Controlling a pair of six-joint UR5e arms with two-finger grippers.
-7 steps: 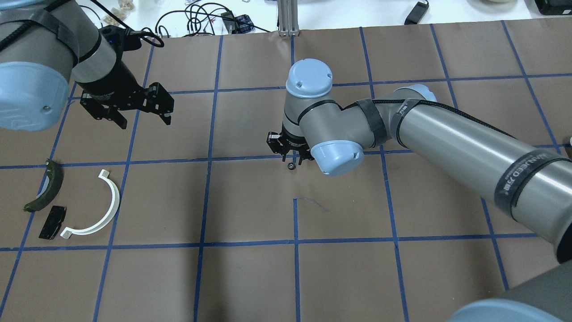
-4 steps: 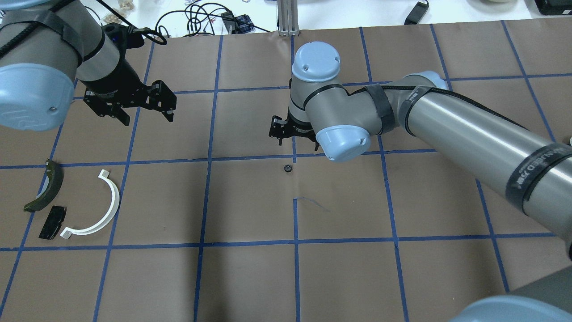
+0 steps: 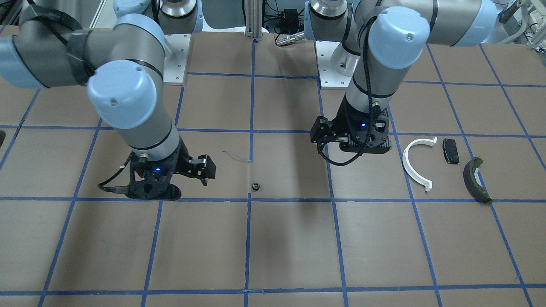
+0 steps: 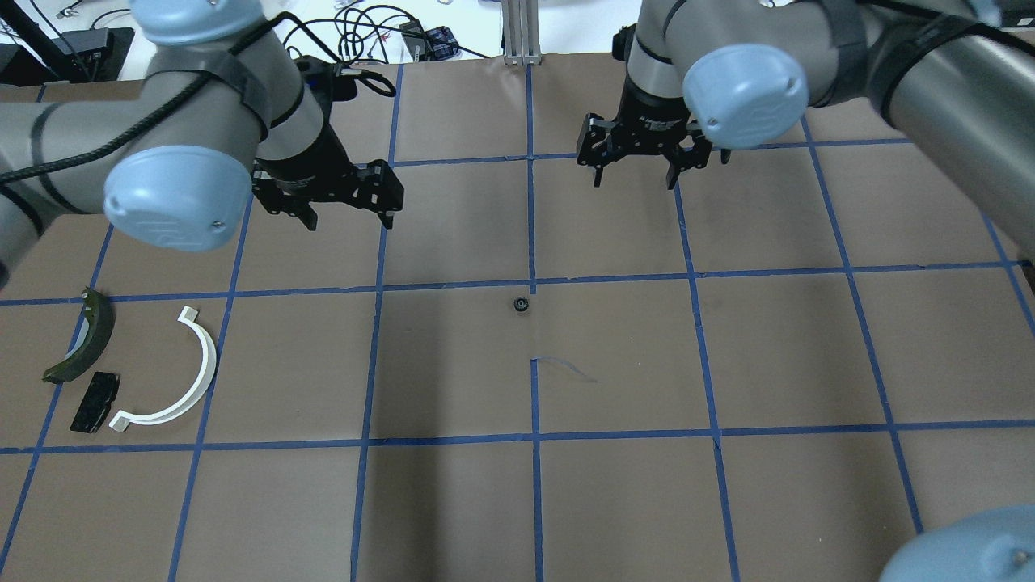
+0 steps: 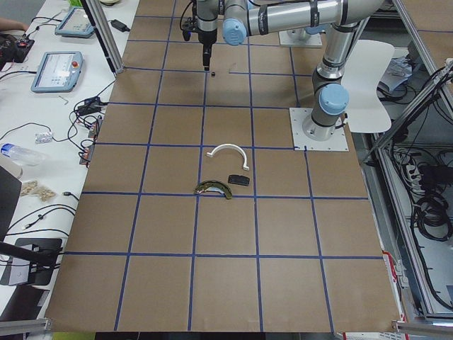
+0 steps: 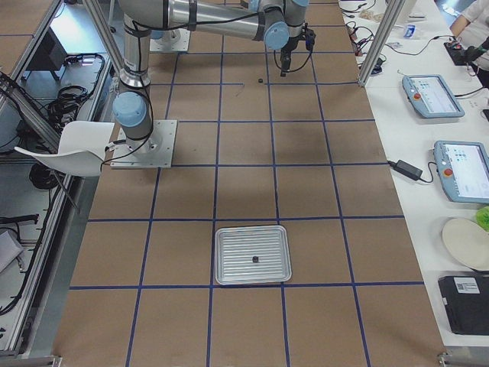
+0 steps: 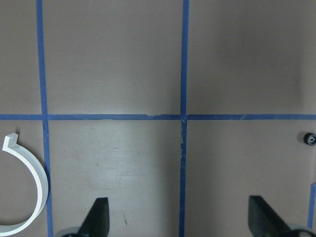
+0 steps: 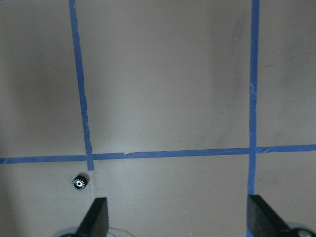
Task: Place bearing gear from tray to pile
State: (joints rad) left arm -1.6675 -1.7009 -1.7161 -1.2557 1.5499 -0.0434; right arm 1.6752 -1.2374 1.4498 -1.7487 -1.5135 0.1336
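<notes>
Next, I move my left gripper to the bearing gear lying alone near the table's middle and close it on the bearing gear's toothed sides (image 3: 256,186) (image 7: 309,139).
The bearing gear (image 4: 521,305) is a small black toothed wheel lying alone on the brown table near its middle; it also shows in the front view (image 3: 256,186), the left wrist view (image 7: 310,139) and the right wrist view (image 8: 79,183). The pile lies at the left: a white half-ring (image 4: 198,368), a black pad (image 4: 95,401) and an olive curved shoe (image 4: 85,339). My left gripper (image 4: 349,220) is open and empty, between pile and gear, further back. My right gripper (image 4: 632,179) is open and empty, beyond the gear and to its right.
The metal tray (image 6: 229,233) sits far off toward the table's right end, with one small dark part in it. Cables (image 4: 364,32) and an aluminium post (image 4: 521,32) lie past the far edge. Blue tape lines grid the table.
My right gripper has lifted off and pulled back to the far right, away from the gear, which stays on the table. My left gripper has moved right, toward the centre.
</notes>
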